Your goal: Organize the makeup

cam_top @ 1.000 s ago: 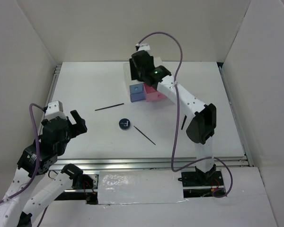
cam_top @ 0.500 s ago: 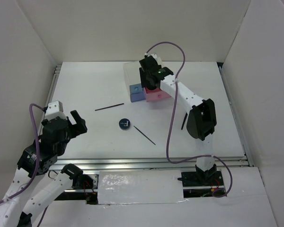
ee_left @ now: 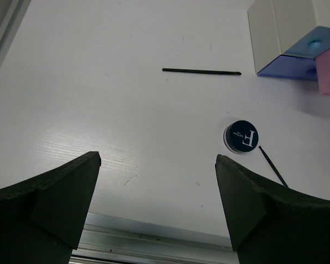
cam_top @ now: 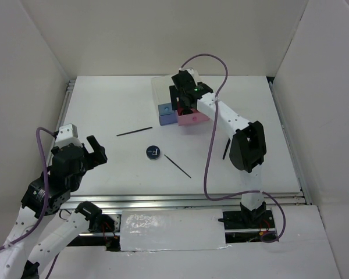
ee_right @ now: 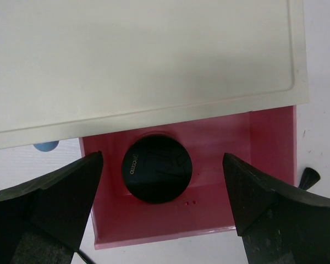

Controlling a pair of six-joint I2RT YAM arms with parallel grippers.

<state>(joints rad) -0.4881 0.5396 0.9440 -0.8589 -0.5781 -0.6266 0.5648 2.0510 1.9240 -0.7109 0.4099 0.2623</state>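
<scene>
My right gripper will grab the sides of the black compact (cam_top: 153,152) with the white mark, which is lying on the table near the thin black sticks.
A round black compact (ee_right: 157,168) lies in the open pink drawer (ee_right: 242,187) of the white box (ee_right: 143,60). My right gripper (ee_right: 162,160) is open just above it, one finger on each side, not touching; it also shows in the top view (cam_top: 184,102). A second black compact with a white mark (cam_top: 153,152) lies on the table, also in the left wrist view (ee_left: 242,137). Two thin black sticks (cam_top: 134,132) (cam_top: 177,165) lie near it. My left gripper (cam_top: 96,152) is open and empty at the near left (ee_left: 158,165).
The blue drawers (cam_top: 167,115) are shut beside the pink one (cam_top: 193,119). Another dark stick (cam_top: 225,150) lies partly behind my right arm. White walls stand on three sides. A metal rail (cam_top: 186,200) runs along the table's near edge.
My right gripper has moved from over the white box top toward the near side, to above the open pink drawer. The left arm has not moved.
</scene>
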